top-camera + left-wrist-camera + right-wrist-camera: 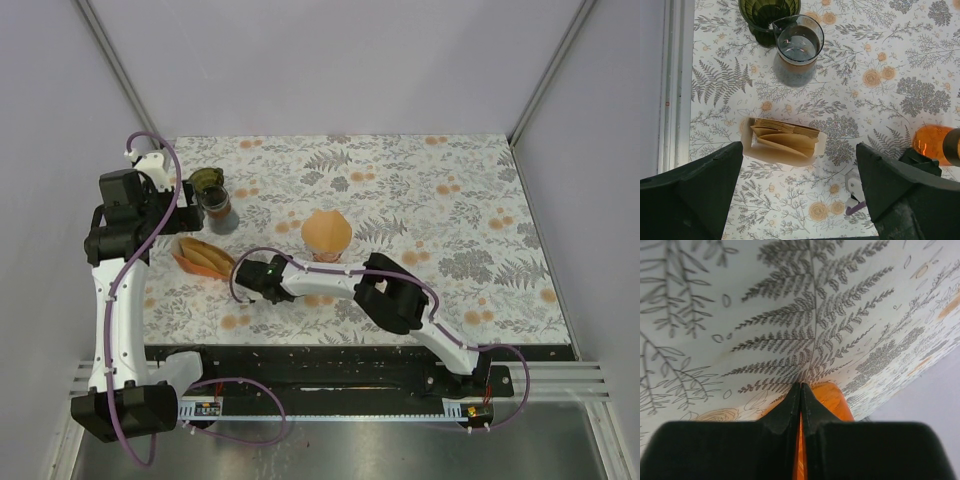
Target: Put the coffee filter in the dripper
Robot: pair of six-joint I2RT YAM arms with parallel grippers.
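Note:
I need to set the orange dripper on the flowered tablecloth [409, 275] beneath the arm's black elbow with my right gripper.
A stack of brown paper coffee filters [782, 140] lies on the flowered tablecloth; it also shows in the top view [200, 258]. A dark green dripper [767, 12] stands behind a glass carafe [797, 50]. An orange dripper [327, 235] hangs mid-table in my right gripper and shows at the right edge of the left wrist view [935, 144]. My left gripper [799, 165] is open and empty, high above the filter stack. My right gripper [801, 387] is shut on the orange dripper [832, 402], just above the tablecloth, and the orange shows through the slit between the fingers.
The right arm [300, 280] stretches across the table's near side, reaching close to the filter stack. Grey walls enclose the table on three sides. A black rail [330, 365] runs along the near edge.

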